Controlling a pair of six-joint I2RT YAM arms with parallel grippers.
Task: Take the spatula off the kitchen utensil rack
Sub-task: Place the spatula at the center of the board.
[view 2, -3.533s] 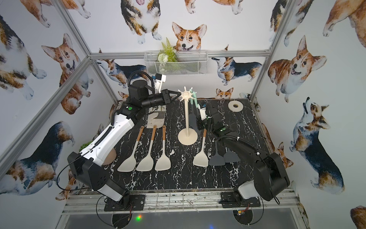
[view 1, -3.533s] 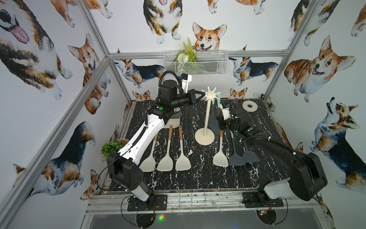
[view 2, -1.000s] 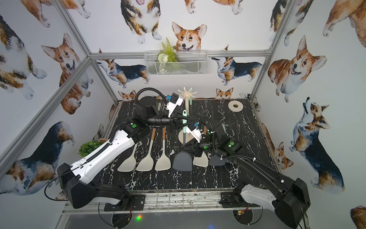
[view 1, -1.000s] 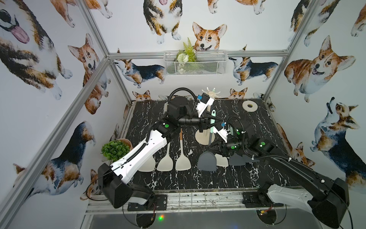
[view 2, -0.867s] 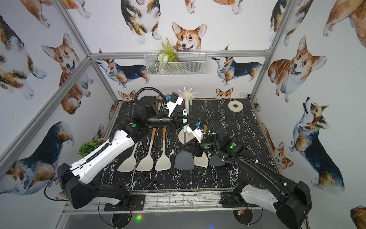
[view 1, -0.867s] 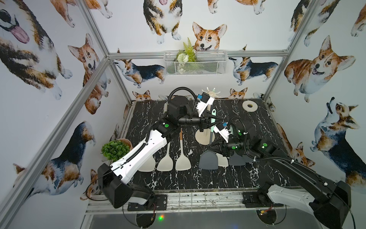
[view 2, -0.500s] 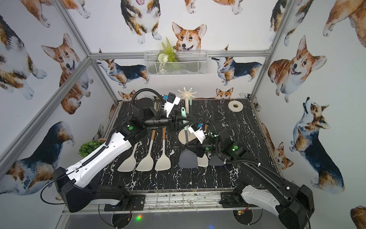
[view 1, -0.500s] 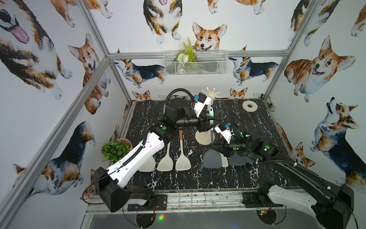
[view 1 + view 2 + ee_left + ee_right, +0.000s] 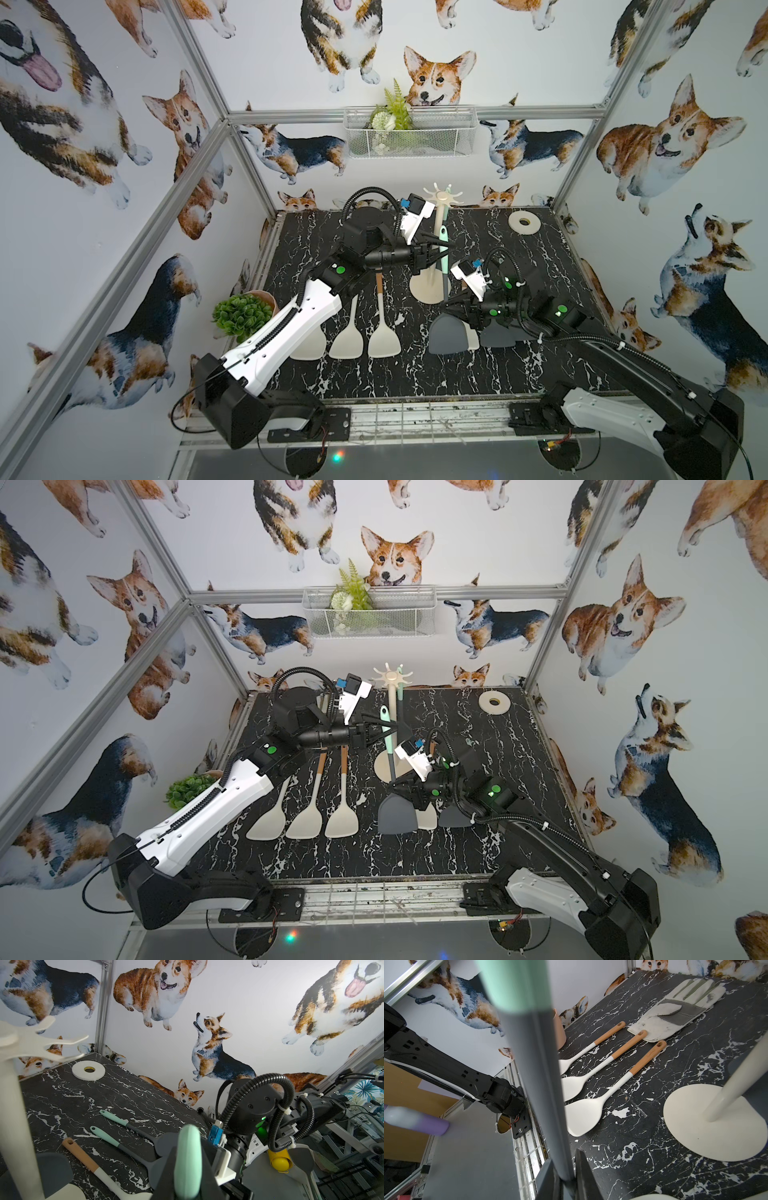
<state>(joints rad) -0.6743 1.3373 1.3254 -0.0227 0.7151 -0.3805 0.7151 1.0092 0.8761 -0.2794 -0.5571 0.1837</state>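
Observation:
The robot's right gripper holds the spatula low, just above its blade, so it should open and take the spatula's stem point(image 9: 391, 758) under the mint handle while the left gripper steadies the spatula.
The spatula point(image 9: 444, 249) has a mint handle, a grey shaft and a grey blade point(image 9: 397, 818). It stands nearly upright, blade down, just in front of the kitchen utensil rack point(image 9: 430, 286). Its handle top is below the star crown point(image 9: 390, 675) and off the hooks. My left gripper point(image 9: 432, 253) reaches in from the left and is shut on the mint handle point(image 9: 188, 1147). My right gripper point(image 9: 453, 305) is shut on the grey shaft point(image 9: 533, 1064) just above the blade. In the right wrist view the rack's disc base point(image 9: 706, 1122) lies well to the right of the shaft.
Three cream spatulas with wood handles point(image 9: 384, 340) lie left of the rack. More utensils point(image 9: 498, 336) lie under the right arm. A mint strip point(image 9: 400, 688) shows beside the pole under the crown. There are also a tape roll point(image 9: 524, 223), glove point(image 9: 675, 1012), potted plant point(image 9: 243, 313) and wall basket point(image 9: 409, 131).
The left gripper opened, then shut again on the mint handle. The right arm swung the spatula's blade to the right and slightly back, while the handle top stayed near the rack's crown.

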